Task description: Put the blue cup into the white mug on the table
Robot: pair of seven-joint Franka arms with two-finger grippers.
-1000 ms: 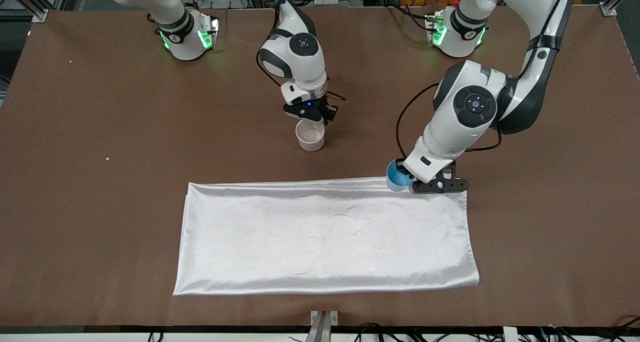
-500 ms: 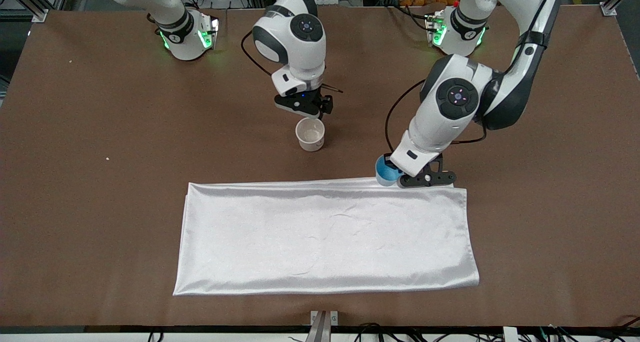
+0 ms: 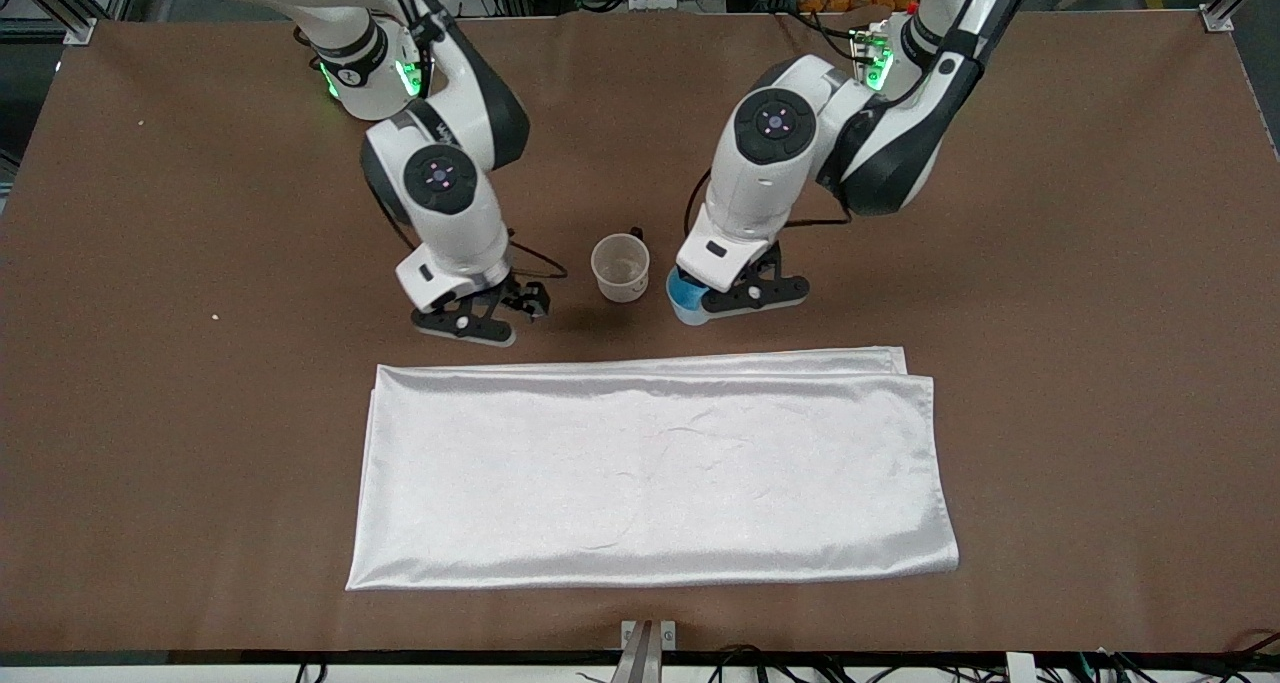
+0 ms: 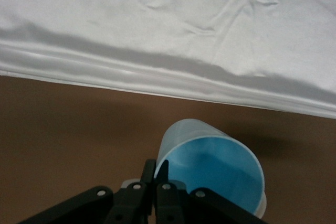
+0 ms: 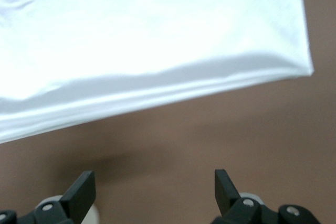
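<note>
Next, the left gripper releases the blue cup inside the white mug (image 3: 620,264) standing on the brown table between both grippers. The blue cup is now held close beside the mug.
The white mug (image 3: 620,268) stands upright on the brown table (image 3: 1050,263), its black handle on the side toward the robots. My left gripper (image 3: 700,301) is shut on the rim of the blue cup (image 3: 684,299), held close beside the mug toward the left arm's end. In the left wrist view the blue cup (image 4: 215,166) is tilted, with one finger inside and one outside its rim at my left gripper (image 4: 156,174). My right gripper (image 3: 470,321) is open and empty, low over the table beside the mug toward the right arm's end; it also shows in the right wrist view (image 5: 152,190).
A shiny white cloth (image 3: 650,473) lies flat on the table, nearer the front camera than the mug and both grippers. Its folded edge shows in the left wrist view (image 4: 157,24) and the right wrist view (image 5: 131,35). Bare brown tabletop surrounds it.
My left gripper carried the blue cup from the cloth's edge to beside the white mug. My right gripper left the mug and moved toward the right arm's end, closer to the cloth.
</note>
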